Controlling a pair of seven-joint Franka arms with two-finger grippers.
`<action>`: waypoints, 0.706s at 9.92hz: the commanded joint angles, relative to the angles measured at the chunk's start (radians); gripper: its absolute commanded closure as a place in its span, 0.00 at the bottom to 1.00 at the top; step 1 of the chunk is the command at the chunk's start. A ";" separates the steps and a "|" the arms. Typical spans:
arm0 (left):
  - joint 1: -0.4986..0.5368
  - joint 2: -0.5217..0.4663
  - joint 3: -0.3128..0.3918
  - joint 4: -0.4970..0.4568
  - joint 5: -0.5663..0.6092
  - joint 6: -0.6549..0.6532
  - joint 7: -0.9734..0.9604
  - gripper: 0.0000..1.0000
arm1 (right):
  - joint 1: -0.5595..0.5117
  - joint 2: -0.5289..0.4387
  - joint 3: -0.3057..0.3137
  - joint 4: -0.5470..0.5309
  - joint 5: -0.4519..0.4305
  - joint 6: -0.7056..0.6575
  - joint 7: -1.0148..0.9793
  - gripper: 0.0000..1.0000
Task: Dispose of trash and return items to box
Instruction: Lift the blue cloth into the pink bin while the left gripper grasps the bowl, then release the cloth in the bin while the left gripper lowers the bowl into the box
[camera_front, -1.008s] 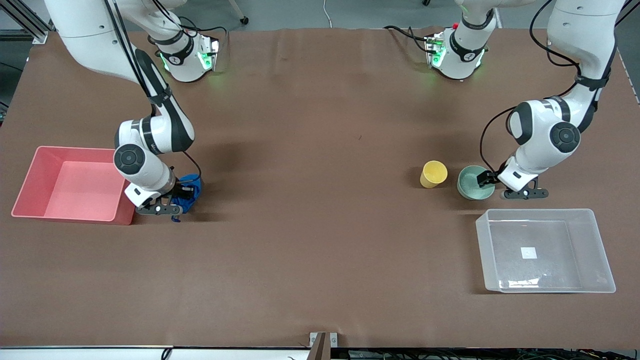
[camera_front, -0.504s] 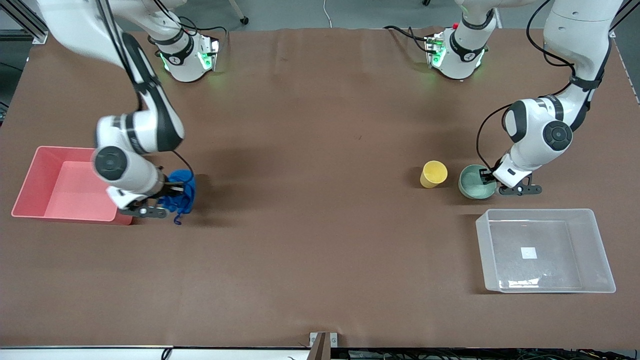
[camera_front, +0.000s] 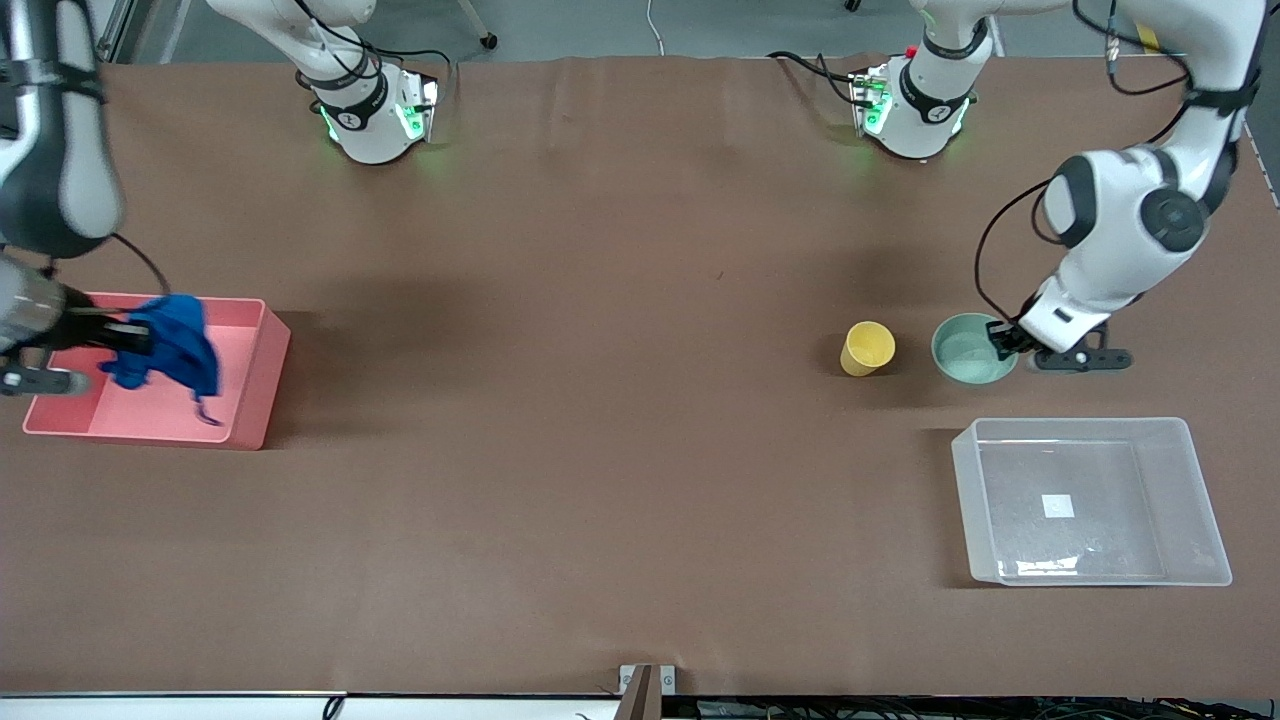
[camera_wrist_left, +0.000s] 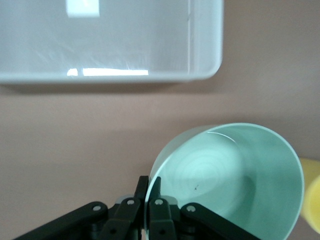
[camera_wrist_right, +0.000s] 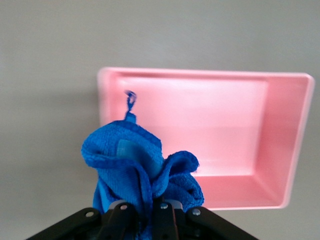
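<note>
My left gripper should put the mint-green bowl down over the white square in the clear box (camera_front: 1033, 504) (camera_wrist_left: 116, 8), toward the yellow cup's side. The bowl is now held beside the yellow cup.
My right gripper (camera_front: 125, 340) is shut on the blue cloth (camera_front: 170, 343) and holds it in the air over the pink bin (camera_front: 255, 385); a strand dangles from it. In the right wrist view the cloth (camera_wrist_right: 142, 172) hangs from the gripper (camera_wrist_right: 150, 210) above the bin (camera_wrist_right: 295, 150). My left gripper (camera_front: 1003, 338) is shut on the rim of the mint-green bowl (camera_front: 968, 350), also in the left wrist view (camera_wrist_left: 235, 185) at the gripper (camera_wrist_left: 148, 192). The yellow cup (camera_front: 867, 348) stands beside the bowl. The clear box (camera_front: 1195, 500) lies nearer the front camera, holding nothing.
The pink bin sits at the right arm's end of the table, the clear box (camera_wrist_left: 205, 45) at the left arm's end. Both arm bases stand along the table's back edge. Open brown tabletop lies between the two ends.
My right gripper lifted the blue cloth off the table and carried it over the pink bin. My left gripper moved the bowl slightly toward the left arm's end.
</note>
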 joint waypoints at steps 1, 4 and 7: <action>0.001 0.111 0.002 0.177 0.005 -0.052 0.014 0.99 | -0.064 0.075 0.024 -0.094 -0.019 0.155 -0.037 0.97; 0.007 0.370 0.003 0.591 0.002 -0.197 0.014 0.99 | -0.088 0.230 0.024 -0.184 -0.019 0.435 -0.077 0.85; 0.013 0.605 0.040 0.874 -0.047 -0.267 0.034 0.99 | -0.099 0.229 0.027 -0.155 -0.013 0.431 -0.111 0.00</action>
